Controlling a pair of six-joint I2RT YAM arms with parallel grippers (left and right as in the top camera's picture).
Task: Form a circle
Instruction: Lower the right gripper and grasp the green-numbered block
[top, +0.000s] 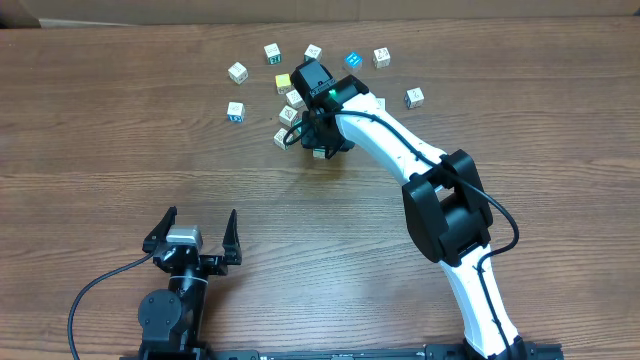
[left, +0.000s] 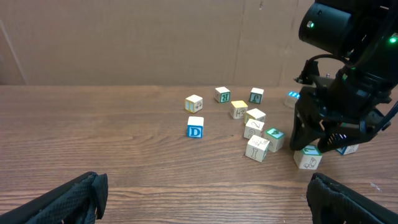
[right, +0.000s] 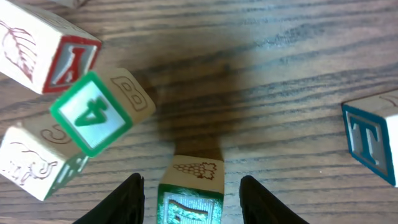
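The green-faced cube is too near the cluster for the circle, so the robot's right gripper needs to grip it and pull it to the clear space in front (top: 321, 184).
The circle (left: 254, 129) is a tight cluster of small letter cubes at the back middle of the table, with a green-topped cube (left: 273, 138) on its right. In the right wrist view the green "4" cube (right: 92, 115) lies at the left among whitish cubes. My right gripper (top: 320, 140) hangs just right of that cluster. It is open, and its fingers straddle a green-faced cube (right: 189, 196) with a gap on each side. The same cube (left: 308, 158) rests on the table. My left gripper (top: 201, 216) is open and empty near the front edge.
Loose cubes lie around the cluster: a blue "D" cube (left: 195, 129) to the left, a blue "T" cube (right: 373, 140) to the right, and several more (top: 271, 52) along the back. A cardboard wall (left: 155, 37) stands behind the table.
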